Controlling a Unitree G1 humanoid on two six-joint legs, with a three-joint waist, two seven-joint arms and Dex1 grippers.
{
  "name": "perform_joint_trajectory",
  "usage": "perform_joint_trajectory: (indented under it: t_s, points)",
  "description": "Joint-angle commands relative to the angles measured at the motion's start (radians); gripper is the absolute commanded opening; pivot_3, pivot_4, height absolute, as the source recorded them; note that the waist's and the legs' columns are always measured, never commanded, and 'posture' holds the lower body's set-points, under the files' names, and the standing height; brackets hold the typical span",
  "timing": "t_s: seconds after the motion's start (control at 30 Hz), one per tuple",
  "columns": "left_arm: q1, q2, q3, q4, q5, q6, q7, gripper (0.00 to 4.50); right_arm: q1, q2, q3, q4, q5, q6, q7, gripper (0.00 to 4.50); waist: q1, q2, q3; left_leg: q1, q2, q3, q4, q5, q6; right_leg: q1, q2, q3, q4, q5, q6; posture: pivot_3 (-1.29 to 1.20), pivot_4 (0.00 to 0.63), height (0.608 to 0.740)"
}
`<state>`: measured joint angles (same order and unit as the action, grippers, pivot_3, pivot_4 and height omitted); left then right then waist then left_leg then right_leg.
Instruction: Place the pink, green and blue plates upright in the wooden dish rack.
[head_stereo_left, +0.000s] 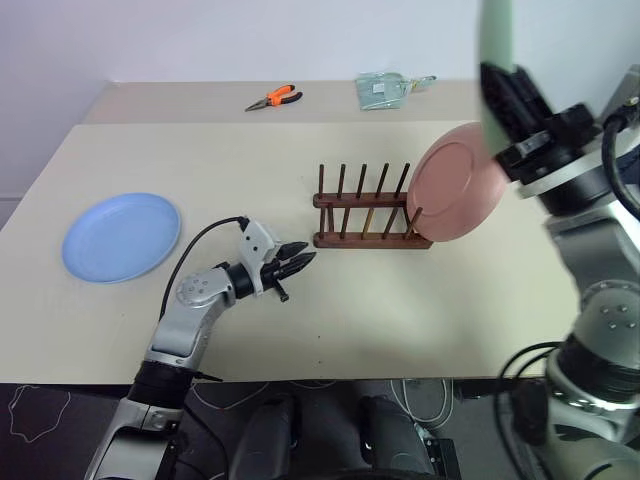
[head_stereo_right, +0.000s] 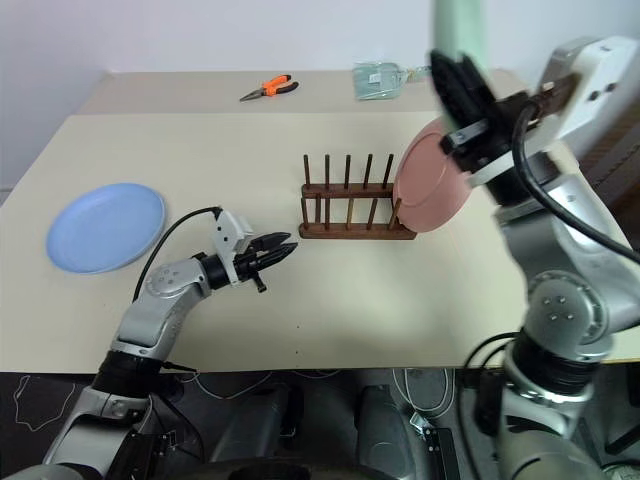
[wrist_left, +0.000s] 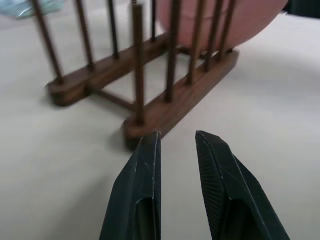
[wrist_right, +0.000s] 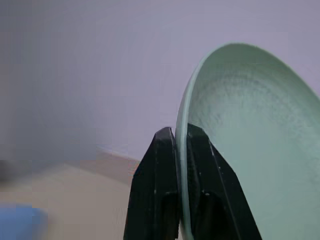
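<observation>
My right gripper is going to put the green plate down upright between the rack's wooden pegs beside the pink plate (head_stereo_left: 386, 234).
The wooden dish rack (head_stereo_left: 362, 215) stands mid-table with its thin pegs upright. A pink plate (head_stereo_left: 455, 195) stands upright in its right end. My right gripper (head_stereo_left: 497, 85) is raised high above and to the right of the rack, shut on the rim of the green plate (wrist_right: 245, 140), which I see edge-on as a pale green plate (head_stereo_left: 495, 45). The blue plate (head_stereo_left: 122, 236) lies flat at the left of the table. My left gripper (head_stereo_left: 297, 263) hovers low just left of the rack's near bar (wrist_left: 175, 105), fingers slightly apart with nothing between them.
Orange-handled pliers (head_stereo_left: 274, 97) and a pale packet (head_stereo_left: 385, 88) lie near the table's far edge. The beige table (head_stereo_left: 400, 320) runs bare in front of the rack to its near edge. A black cable loops off my left wrist.
</observation>
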<state>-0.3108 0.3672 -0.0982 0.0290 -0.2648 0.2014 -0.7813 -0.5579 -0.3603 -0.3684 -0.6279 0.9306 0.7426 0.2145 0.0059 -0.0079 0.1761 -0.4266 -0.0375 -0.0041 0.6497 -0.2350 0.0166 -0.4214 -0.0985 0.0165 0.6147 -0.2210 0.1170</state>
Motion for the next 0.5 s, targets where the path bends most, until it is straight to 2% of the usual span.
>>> perform_joint_trajectory:
  t_s: [0.03, 0.17, 0.27, 0.5]
  points:
    - [0.021, 0.025, 0.049, -0.029, -0.021, -0.02, -0.003, 1.08, -0.022, 0.132, 0.086, -0.019, 0.187, 0.017, -0.136, 0.02, -0.005, 0.0, 0.0, 0.0, 0.0, 0.0, 0.0, 0.0, 0.0, 0.0, 0.0, 0.0, 0.0, 0.0, -0.001, 0.0, 0.15, 0.738]
    - [0.042, 0.046, 0.066, -0.043, -0.028, -0.013, -0.011, 1.08, -0.01, 0.226, 0.149, 0.025, 0.251, 0.011, -0.238, 0.02, -0.006, 0.0, 0.0, 0.0, 0.0, 0.0, 0.0, 0.0, 0.0, -0.002, -0.001, 0.001, 0.001, 0.0, -0.001, 0.0, 0.15, 0.738]
    - [0.071, 0.06, 0.074, -0.087, -0.054, 0.018, -0.026, 1.08, 0.01, 0.227, 0.199, 0.069, 0.19, -0.001, -0.229, 0.02, -0.013, 0.0, 0.0, -0.001, -0.001, 0.0, 0.0, 0.0, 0.0, -0.002, -0.001, 0.001, 0.001, -0.001, -0.002, 0.0, 0.15, 0.738]
    - [0.115, 0.071, 0.064, -0.161, -0.087, 0.072, -0.038, 1.08, 0.009, 0.215, 0.201, 0.152, 0.143, -0.03, -0.228, 0.02, -0.021, 0.0, 0.0, 0.0, 0.0, 0.0, -0.002, 0.0, -0.001, -0.003, -0.001, 0.001, 0.002, -0.001, -0.004, 0.0, 0.15, 0.738]
